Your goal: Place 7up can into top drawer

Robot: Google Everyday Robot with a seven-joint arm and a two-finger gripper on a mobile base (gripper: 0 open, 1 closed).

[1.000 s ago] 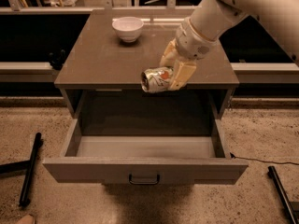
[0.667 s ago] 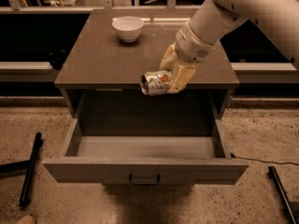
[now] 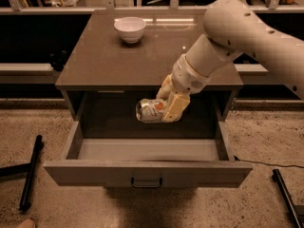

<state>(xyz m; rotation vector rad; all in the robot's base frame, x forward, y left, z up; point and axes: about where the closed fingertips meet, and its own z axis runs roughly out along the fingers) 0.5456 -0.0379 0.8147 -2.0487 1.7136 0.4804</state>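
I need to let go of the 7up can with my gripper near the middle of the drawer's grey bottom [image 3: 149, 137], behind the small dark handle.
The 7up can [image 3: 149, 110] lies on its side in my gripper [image 3: 167, 109], which is shut on it. The can has a pale label with an orange-red mark and a silver end facing left. I hold it in the air over the open top drawer [image 3: 147, 151], just in front of the cabinet's front edge and above the drawer's back half. The drawer is pulled fully out, its grey floor bare, with a small dark handle [image 3: 146, 183] on its front panel. My white arm [image 3: 237, 37] reaches in from the upper right.
A white bowl [image 3: 130, 29] stands on the grey-brown cabinet top [image 3: 95, 61] at the back left. Black bars lie on the speckled floor at the left [image 3: 30, 172] and lower right [image 3: 287, 194]. A thin cable [image 3: 266, 164] runs along the floor at right.
My gripper has carried the can forward and down, from over the cabinet top's front edge to over the open drawer.
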